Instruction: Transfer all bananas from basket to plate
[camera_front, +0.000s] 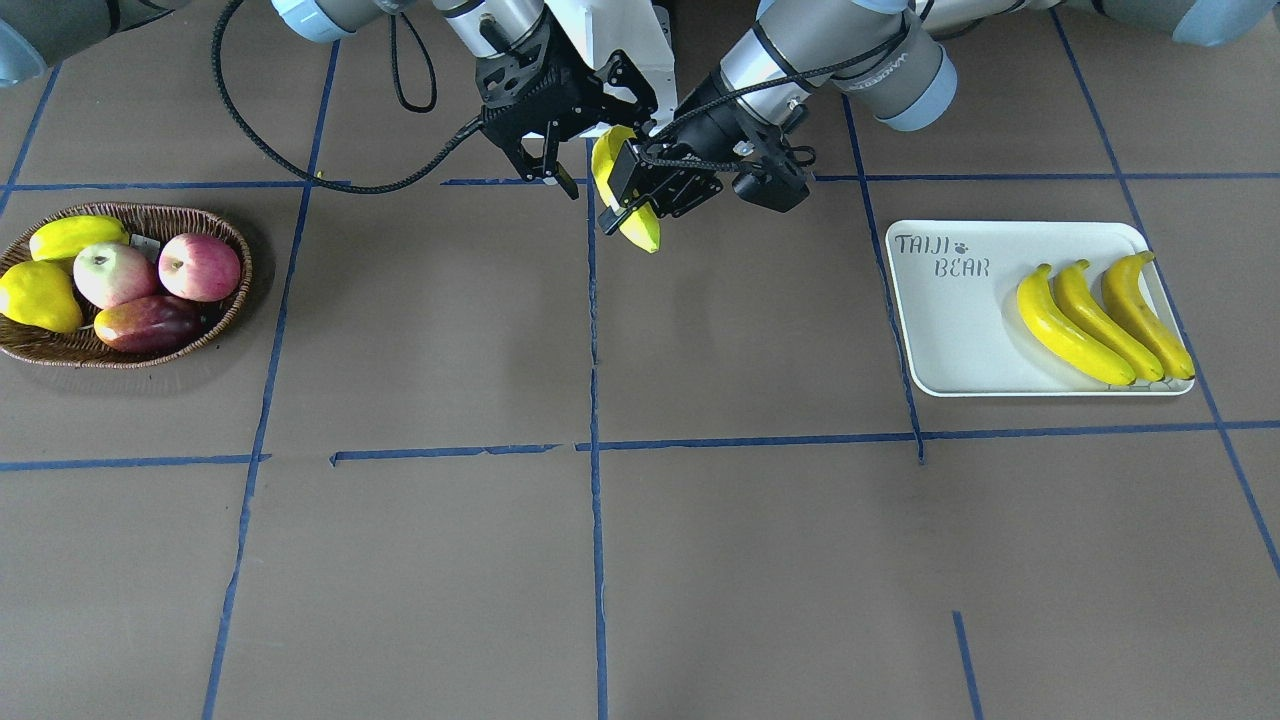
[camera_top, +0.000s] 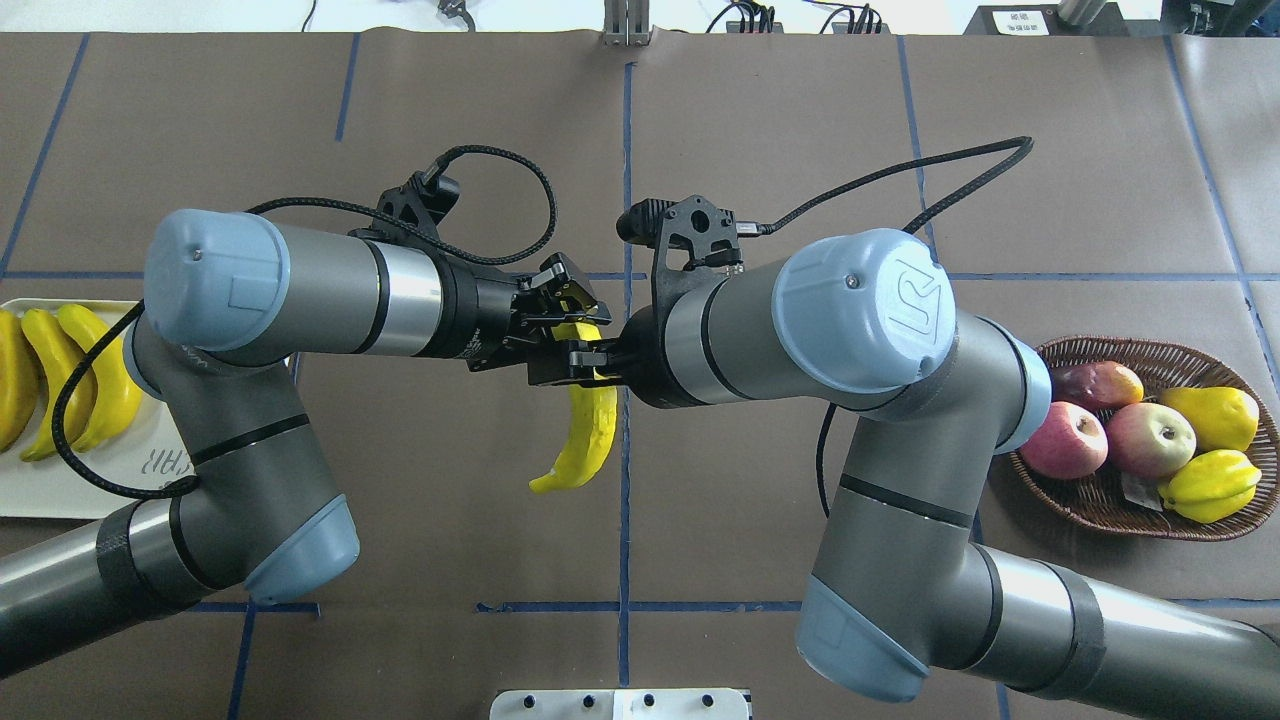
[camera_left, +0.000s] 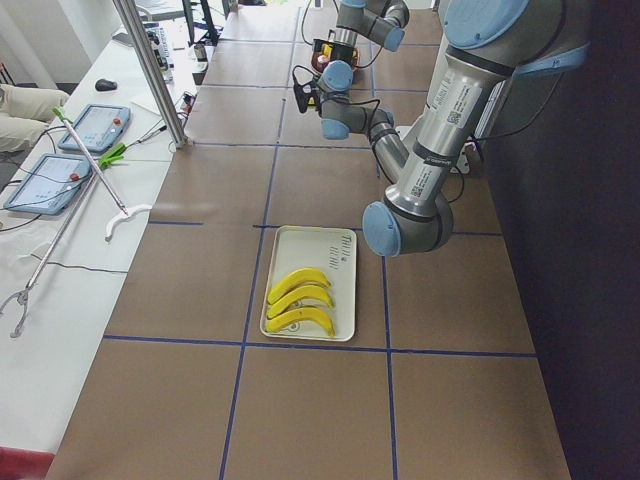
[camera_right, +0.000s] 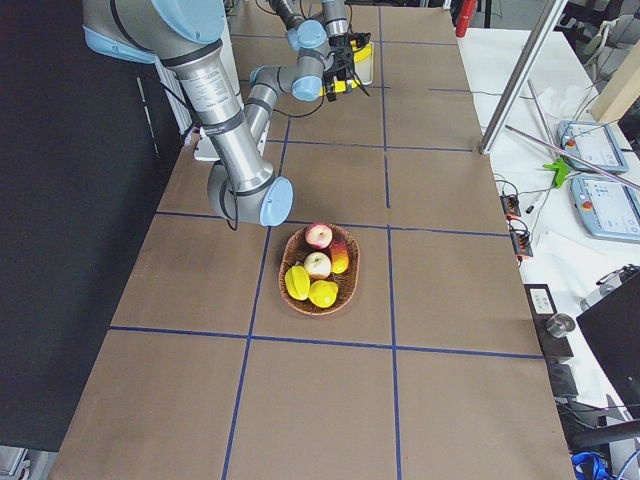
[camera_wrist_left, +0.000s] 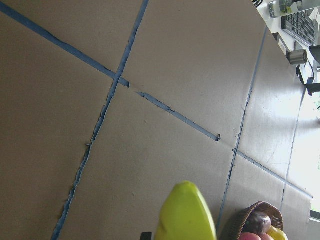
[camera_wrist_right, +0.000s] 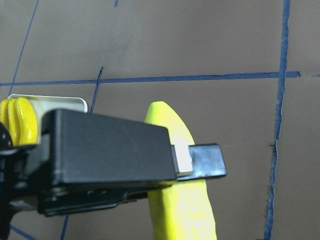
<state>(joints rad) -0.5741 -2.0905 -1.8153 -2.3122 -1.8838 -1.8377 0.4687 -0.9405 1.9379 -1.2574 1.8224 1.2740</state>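
Observation:
Next, I let go of the banana with my left gripper on the plate, snug against the banana nearest the "TAIJI BEAR" lettering (camera_front: 1023, 322).
Three bananas (camera_front: 1100, 320) lie side by side on the off-white "TAIJI BEAR" plate (camera_front: 950, 340), which also shows in the overhead view (camera_top: 60, 490). My left gripper (camera_front: 628, 203) is shut on a fourth banana (camera_front: 645, 232) and holds it in the air over the table's middle; the banana hangs down in the overhead view (camera_top: 585, 430). My right gripper (camera_front: 547, 170) is open just beside that banana, its fingers apart from it. The wicker basket (camera_front: 170, 212) holds no banana that I can see.
In the basket (camera_top: 1100, 505) lie two red apples (camera_front: 200, 266), a dark red mango-like fruit (camera_front: 150, 322) and two plump yellow fruits (camera_front: 38, 297). Blue tape lines cross the brown table. Both arms meet near the robot's base.

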